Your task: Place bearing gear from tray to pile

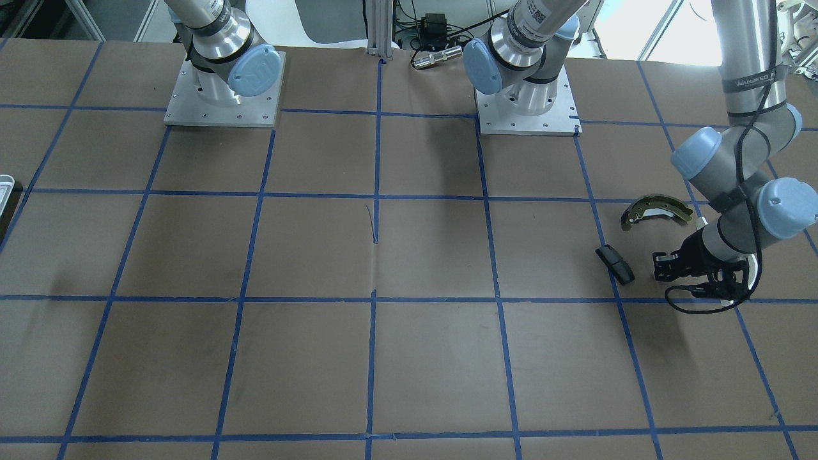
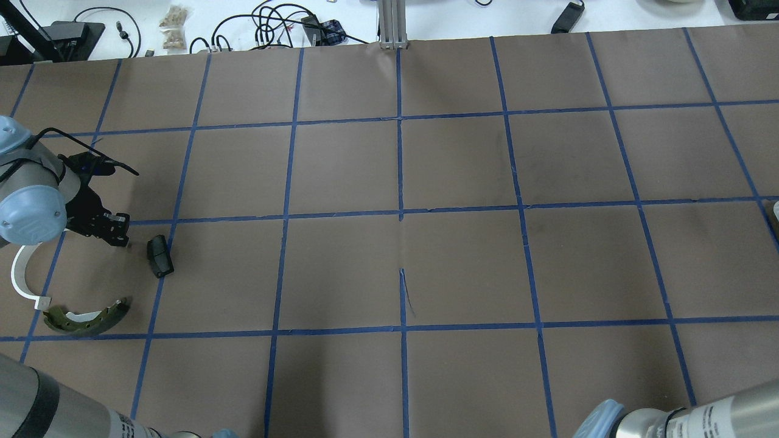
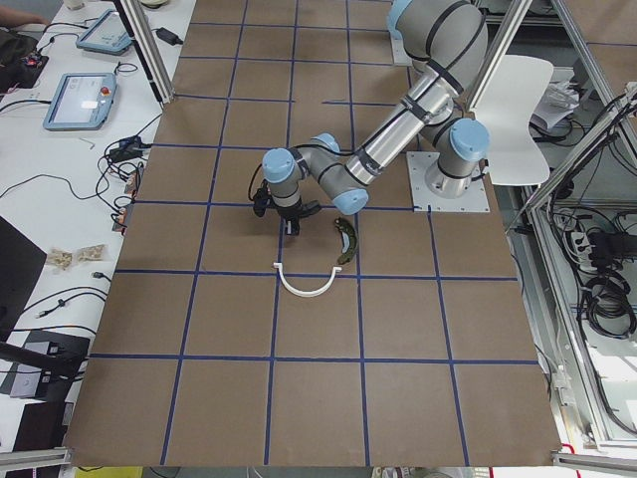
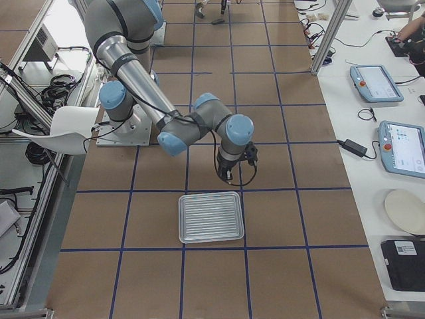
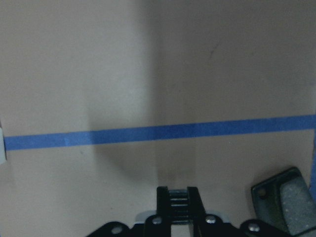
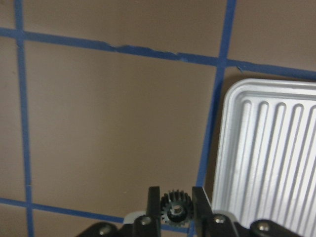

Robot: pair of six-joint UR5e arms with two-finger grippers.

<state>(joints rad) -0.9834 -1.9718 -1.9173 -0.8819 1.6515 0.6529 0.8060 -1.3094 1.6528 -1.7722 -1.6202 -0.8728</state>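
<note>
Next, my right gripper sets the bearing gear down and lets go just beside the blue tape crossing in the middle of the table [image 1: 392,312], well short of the black pad.
My right gripper [image 6: 176,207] is shut on a small black toothed bearing gear [image 6: 176,208], held above the brown table just beside the corner of the ribbed whitish tray [image 6: 266,158]. The exterior right view shows that gripper [image 4: 226,174] above the far edge of the tray [image 4: 211,216], which holds nothing. The pile is an olive brake shoe [image 2: 85,317], a white half-ring [image 2: 21,277] and a black pad [image 2: 159,255]. My left gripper [image 2: 115,228] hangs low beside the pad; its jaws are closed on a small dark ribbed piece [image 5: 178,200].
Blue tape lines grid the brown table [image 2: 401,261]. Both arm bases [image 1: 223,96] stand on metal plates at the table's robot side. A sliver of the tray [image 1: 5,191] shows at the front picture's left edge. Tablets and cables lie on the side bench [image 4: 375,83].
</note>
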